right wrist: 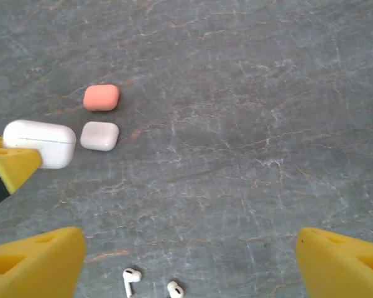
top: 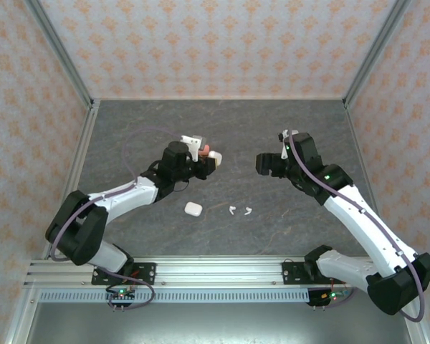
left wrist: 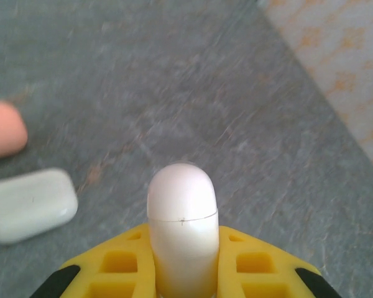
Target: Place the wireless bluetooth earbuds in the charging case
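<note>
Next, my left gripper sets the white charging case down between the small white case and the loose white case (top: 208, 181).
A white charging case (left wrist: 182, 211), lid closed, stands upright between the yellow fingers (left wrist: 121, 264) of my left gripper (left wrist: 182, 242), which is shut on it. From above, that gripper (top: 212, 162) hovers over the middle of the table. Two white earbuds (top: 232, 210) (top: 248, 211) lie loose on the dark table, near side of centre. In the right wrist view the same earbuds (right wrist: 131, 277) (right wrist: 174, 289) sit low between my right gripper's spread fingers. My right gripper (top: 261, 163) (right wrist: 189, 242) stands open and holds nothing, facing the left one across a small gap.
A loose white case (top: 193, 209) lies left of the earbuds. A coral-pink case (right wrist: 101, 97) and a small white case (right wrist: 99, 136) lie side by side past the held case (right wrist: 40, 143). Metal posts and patterned walls (top: 201, 50) ring the table.
</note>
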`<action>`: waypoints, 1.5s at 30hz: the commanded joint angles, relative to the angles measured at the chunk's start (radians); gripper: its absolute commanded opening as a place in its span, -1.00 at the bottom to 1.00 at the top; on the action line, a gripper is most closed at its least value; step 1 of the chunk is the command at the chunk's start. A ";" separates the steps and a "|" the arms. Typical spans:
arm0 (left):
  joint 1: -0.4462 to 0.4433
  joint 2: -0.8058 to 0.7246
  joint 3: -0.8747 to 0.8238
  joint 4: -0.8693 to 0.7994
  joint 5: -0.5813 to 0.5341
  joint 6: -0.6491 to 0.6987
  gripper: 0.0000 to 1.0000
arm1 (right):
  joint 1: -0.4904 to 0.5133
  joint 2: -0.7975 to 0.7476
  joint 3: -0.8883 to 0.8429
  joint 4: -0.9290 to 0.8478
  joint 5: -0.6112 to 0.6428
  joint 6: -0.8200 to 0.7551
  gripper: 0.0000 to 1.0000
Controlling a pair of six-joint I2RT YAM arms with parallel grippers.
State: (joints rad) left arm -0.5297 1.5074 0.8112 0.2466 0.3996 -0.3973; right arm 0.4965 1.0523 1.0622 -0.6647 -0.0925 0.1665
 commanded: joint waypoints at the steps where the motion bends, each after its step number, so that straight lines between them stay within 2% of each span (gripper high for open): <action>1: 0.004 0.023 0.023 -0.066 -0.026 -0.057 -1.00 | -0.003 -0.007 -0.005 -0.014 0.054 -0.012 0.76; 15: 0.003 0.176 0.035 -0.098 -0.001 -0.165 -1.00 | -0.003 0.053 -0.004 0.001 0.021 -0.004 0.77; 20: 0.004 0.215 0.062 -0.144 -0.011 -0.157 -0.97 | -0.004 0.070 0.000 0.014 -0.070 -0.012 0.83; 24: 0.004 0.223 0.089 -0.214 -0.043 -0.104 -0.69 | -0.004 0.082 0.005 0.032 -0.161 -0.019 0.92; 28: 0.005 0.219 0.100 -0.266 -0.072 -0.064 -0.27 | -0.002 0.095 0.013 0.045 -0.224 -0.012 0.96; 33: 0.025 0.165 0.078 -0.282 -0.104 -0.046 0.09 | 0.029 0.108 0.022 0.048 -0.249 -0.026 0.96; 37: 0.053 0.090 0.074 -0.315 -0.126 -0.025 0.32 | 0.118 0.163 0.039 0.027 -0.197 -0.049 0.95; 39: 0.074 0.045 0.076 -0.330 -0.136 -0.020 0.40 | 0.167 0.204 0.041 0.041 -0.196 -0.046 0.85; 45: 0.191 -0.074 0.077 -0.376 -0.139 -0.046 0.62 | 0.343 0.389 0.087 0.076 -0.155 -0.053 0.84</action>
State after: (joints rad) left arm -0.3870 1.4727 0.8875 -0.0689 0.2951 -0.4389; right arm 0.7776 1.3815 1.0985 -0.6094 -0.2878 0.1333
